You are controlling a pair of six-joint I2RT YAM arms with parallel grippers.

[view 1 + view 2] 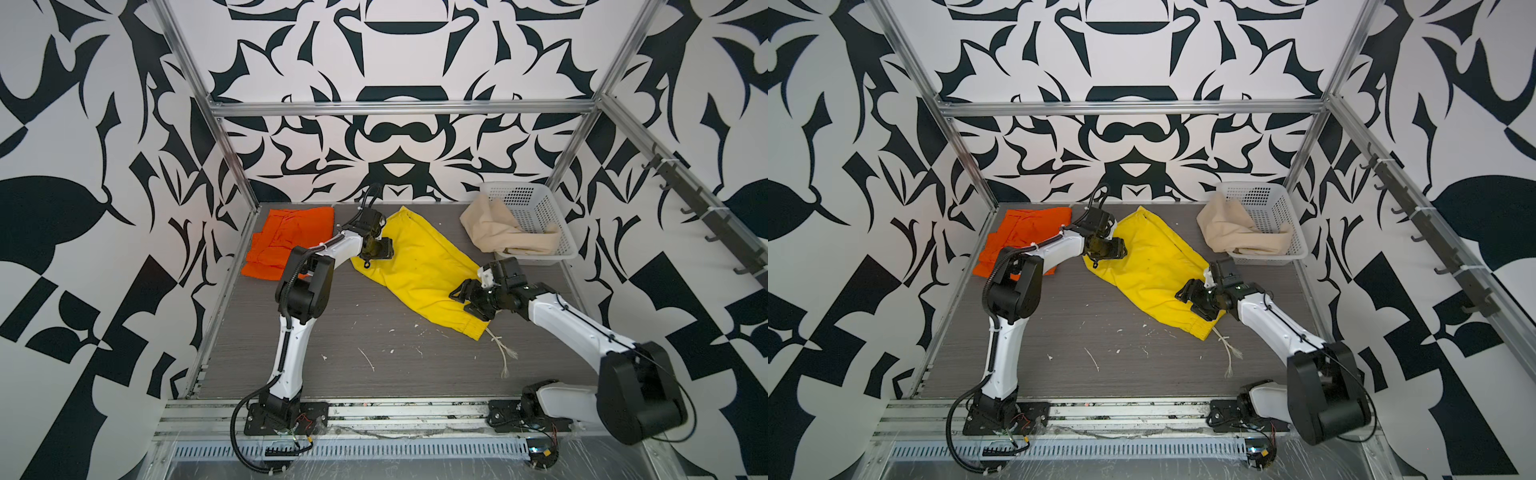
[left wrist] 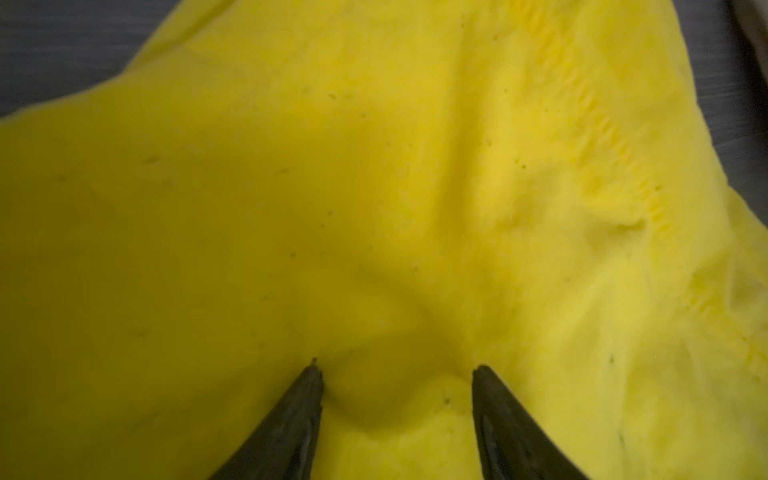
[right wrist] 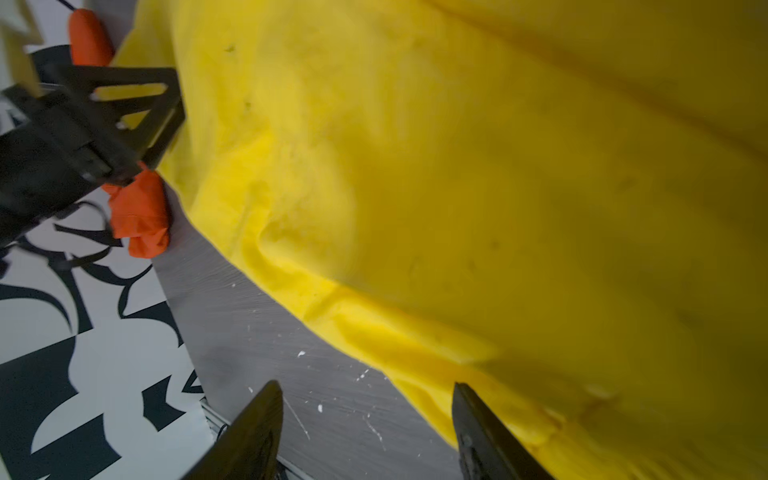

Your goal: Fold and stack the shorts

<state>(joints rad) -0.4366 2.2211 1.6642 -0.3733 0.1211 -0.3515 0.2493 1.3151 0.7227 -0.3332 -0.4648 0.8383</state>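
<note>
The far corner (image 1: 402,212) of the yellow shorts' leg end, opposite the waistband, is the next place for my left gripper to go, and it should close on the cloth there.
The yellow shorts (image 1: 419,266) (image 1: 1150,266) lie flat and slantwise across the middle of the table, waistband at the near right with a frayed drawstring (image 1: 503,353) trailing off it. My left gripper (image 1: 378,251) (image 2: 397,374) stands open on their far left end, a small hump of yellow cloth (image 2: 374,187) between its fingers. My right gripper (image 1: 463,300) (image 3: 365,386) is open at the near right edge, one finger over bare table, the other over the yellow cloth (image 3: 498,187). The orange shorts (image 1: 291,241) (image 1: 1021,232) lie folded at the far left. The beige shorts (image 1: 498,232) (image 1: 1233,237) hang crumpled over a basket's rim.
A white perforated basket (image 1: 536,208) (image 1: 1266,203) stands in the far right corner. The grey table (image 1: 353,365) shows white flecks and scratches toward the front. Metal frame posts and patterned walls close in the left, back and right sides.
</note>
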